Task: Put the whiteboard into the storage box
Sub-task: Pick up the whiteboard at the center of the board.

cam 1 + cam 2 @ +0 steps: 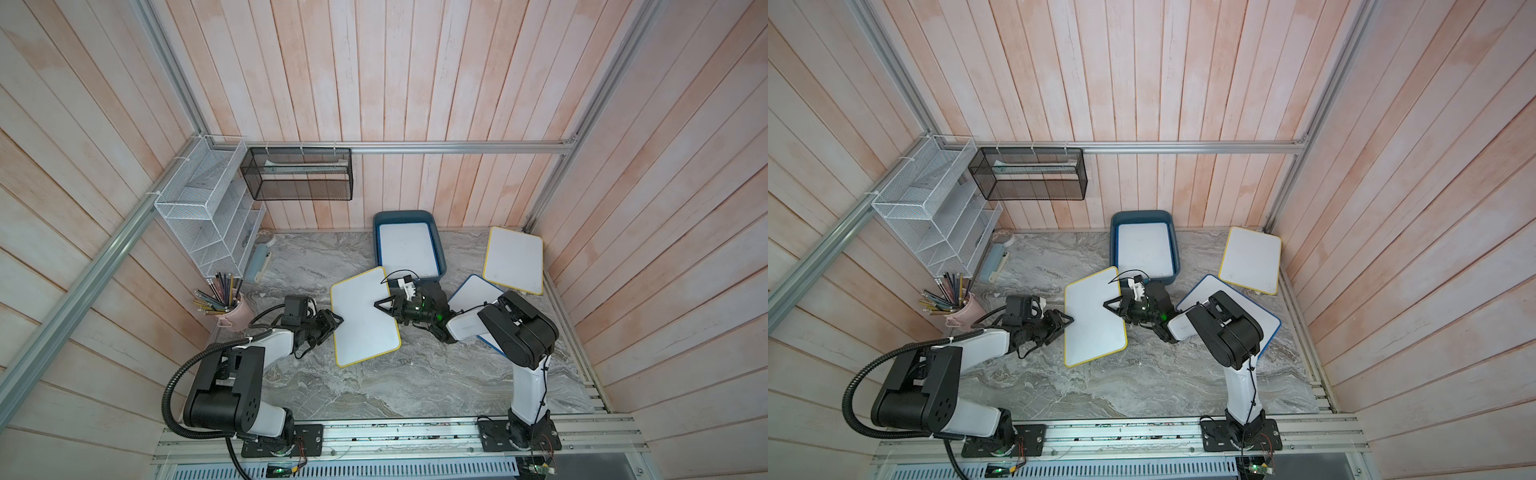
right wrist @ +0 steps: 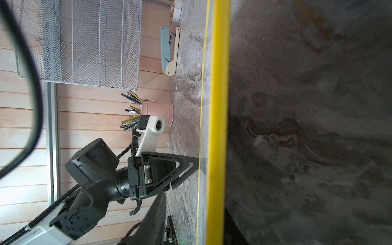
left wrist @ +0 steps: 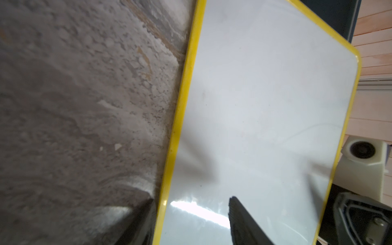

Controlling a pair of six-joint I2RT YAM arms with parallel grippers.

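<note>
The robot's left gripper needs to close on the yellow rim (image 1: 334,322) (image 3: 160,218) of the whiteboard in mid-table, halfway along its side that faces the pink pencil cup.
A yellow-rimmed whiteboard (image 1: 365,316) (image 1: 1094,316) is tilted up mid-table, its right side raised and its back corner overlapping the storage box in view. My left gripper (image 1: 336,324) (image 3: 191,199) is open at the board's left edge, with one finger over the white face and the other at the yellow rim (image 3: 182,106). My right gripper (image 1: 380,305) (image 2: 195,203) straddles the opposite rim (image 2: 218,106), and a gap still shows beside the board. The dark teal storage box (image 1: 405,216) (image 1: 1142,216) at the back holds another whiteboard (image 1: 409,249).
A yellow-rimmed board (image 1: 515,259) sits at the back right. A blue-rimmed one (image 1: 473,291) lies under my right arm. At the left are a white wire rack (image 1: 208,208), a black mesh basket (image 1: 297,174), a pink pencil cup (image 1: 235,311) and a stapler (image 1: 257,262).
</note>
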